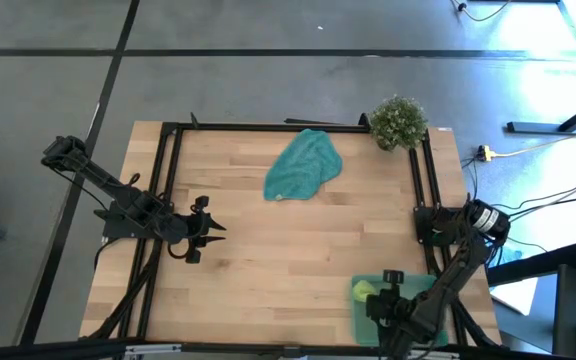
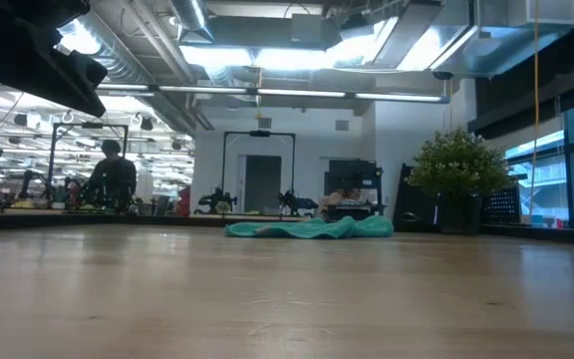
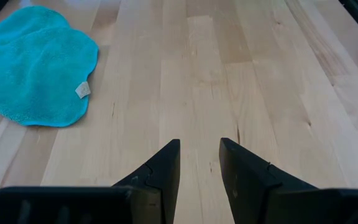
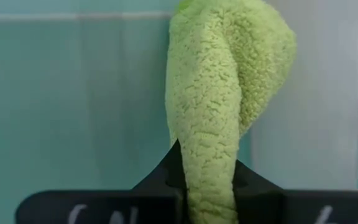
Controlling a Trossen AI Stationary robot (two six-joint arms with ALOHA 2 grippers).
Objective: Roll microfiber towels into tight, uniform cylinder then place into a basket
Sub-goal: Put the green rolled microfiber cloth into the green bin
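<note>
The teal towel's near corner [image 1: 267,197] [image 3: 69,122] beside its small white tag is the next place for my left gripper to go and close.
The teal towel [image 1: 303,165] lies crumpled and flat on the wooden table near its far edge; it also shows in the low view [image 2: 312,228] and the left wrist view [image 3: 33,65]. My left gripper [image 1: 211,236] hovers open over the table's left part [image 3: 199,146], with nothing between its fingers. At the near right corner my right gripper [image 1: 388,300] is shut on the lime green towel [image 4: 222,93], bunched into a thick roll. It is over the translucent green basket [image 1: 360,318]. My right gripper pinches the lime towel's bunched end [image 4: 209,180] between its two fingers, which point steeply down from above. The rest of the roll [image 1: 363,291] reaches beyond the fingertips toward the basket's floor [image 4: 73,112]. Whether it touches the floor I cannot tell.
A small bushy plant in a dark pot [image 1: 398,122] stands at the far right corner. A black frame [image 1: 168,180] runs along the table's left, far and right edges. Bare wood lies between the teal towel and the basket.
</note>
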